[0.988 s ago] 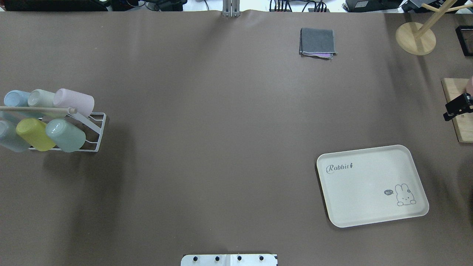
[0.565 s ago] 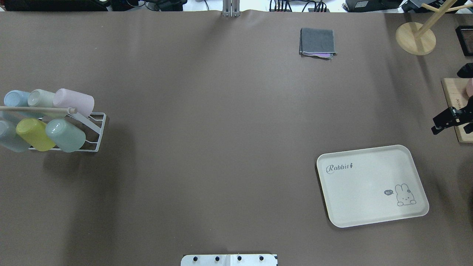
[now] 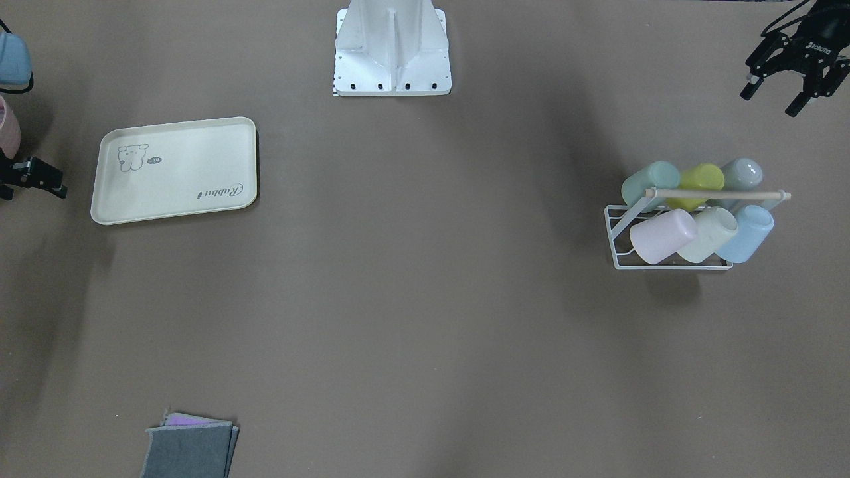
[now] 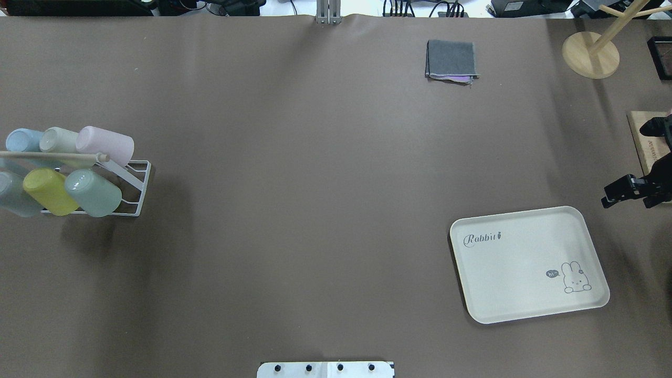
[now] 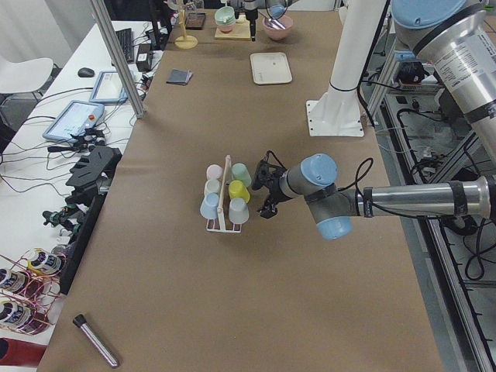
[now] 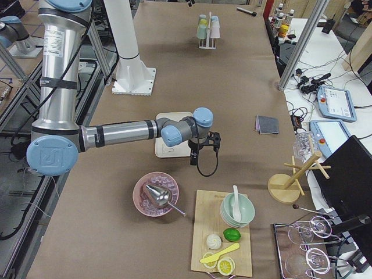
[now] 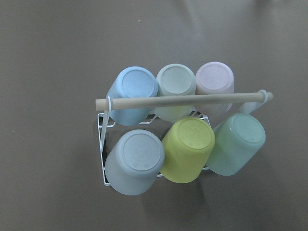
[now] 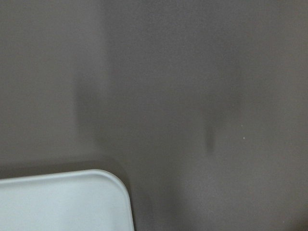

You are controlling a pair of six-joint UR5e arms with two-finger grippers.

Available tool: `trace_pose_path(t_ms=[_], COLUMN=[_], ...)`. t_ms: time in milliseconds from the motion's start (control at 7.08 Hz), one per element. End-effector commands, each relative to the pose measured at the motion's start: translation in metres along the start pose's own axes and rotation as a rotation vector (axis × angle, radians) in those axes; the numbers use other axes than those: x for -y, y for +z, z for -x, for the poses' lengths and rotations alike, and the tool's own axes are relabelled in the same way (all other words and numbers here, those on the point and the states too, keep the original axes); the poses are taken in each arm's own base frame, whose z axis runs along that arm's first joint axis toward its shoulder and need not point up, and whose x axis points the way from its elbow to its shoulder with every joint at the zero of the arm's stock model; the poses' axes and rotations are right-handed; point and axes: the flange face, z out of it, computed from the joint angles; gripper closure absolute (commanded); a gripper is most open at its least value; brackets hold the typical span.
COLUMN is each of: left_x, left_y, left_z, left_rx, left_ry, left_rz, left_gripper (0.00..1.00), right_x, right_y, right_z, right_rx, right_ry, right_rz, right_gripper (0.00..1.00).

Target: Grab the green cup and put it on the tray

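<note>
The robot's right gripper should close on the short edge (image 3: 94,190) (image 8: 131,222) of the cream tray, at the end with the rabbit drawing, near the middle of that edge.
The green cup (image 4: 94,193), mint, lies tilted on a white wire rack (image 4: 137,190) at the table's left, at the near right end of the rack. It also shows in the left wrist view (image 7: 238,143) and the front view (image 3: 649,182). The cream tray (image 4: 525,262) with its rabbit drawing lies at the near right, with nothing on it. My left gripper (image 3: 773,96) hangs open and empty above and on the near side of the rack, clear of the cups. My right gripper (image 4: 630,197) is open and empty just off the tray's far right corner (image 8: 115,185).
Several other pastel cups sit in the rack, among them a yellow-green one (image 4: 50,190) beside the green cup and a pink one (image 4: 107,144). A wooden bar (image 4: 52,156) runs over the rack. A folded grey cloth (image 4: 451,59), a wooden stand (image 4: 590,55) and a cutting board (image 4: 648,152) lie far right.
My right gripper has moved from over the cutting board toward the near side and a little left, and now hangs by the tray's far right corner. The cups and tray have not moved.
</note>
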Motion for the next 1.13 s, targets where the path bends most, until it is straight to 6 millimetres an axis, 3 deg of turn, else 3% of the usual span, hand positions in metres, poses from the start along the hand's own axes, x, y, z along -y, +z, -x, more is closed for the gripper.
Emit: trace_pose_path(t_ms=[0,565,706,988], left_x=[-0.011,-0.021,-0.028,-0.044], left_y=[0.028,0.017,0.023,0.031], left_z=[-0.023,-0.063,-0.072,-0.083], left_rx=[0.036,-0.008,0.016,0.070], left_ry=[0.039,0.009,0.035,0.096], left_rz=[-0.038,-0.143,-0.168,-0.227], left_gripper=[0.02,0.02,0.02,0.02], right_x=[-0.008,-0.020,-0.022,-0.024], right_y=[0.022,0.043,0.047,0.049], right_z=[0.022,0.041,0.044,0.044], right_rx=[-0.025,-0.024,-0.023,-0.025], right_ry=[0.025,0.023,0.019,0.020], right_rz=[-0.013,0.018,0.027,0.034], right_gripper=[0.01,0.05,0.06,0.23])
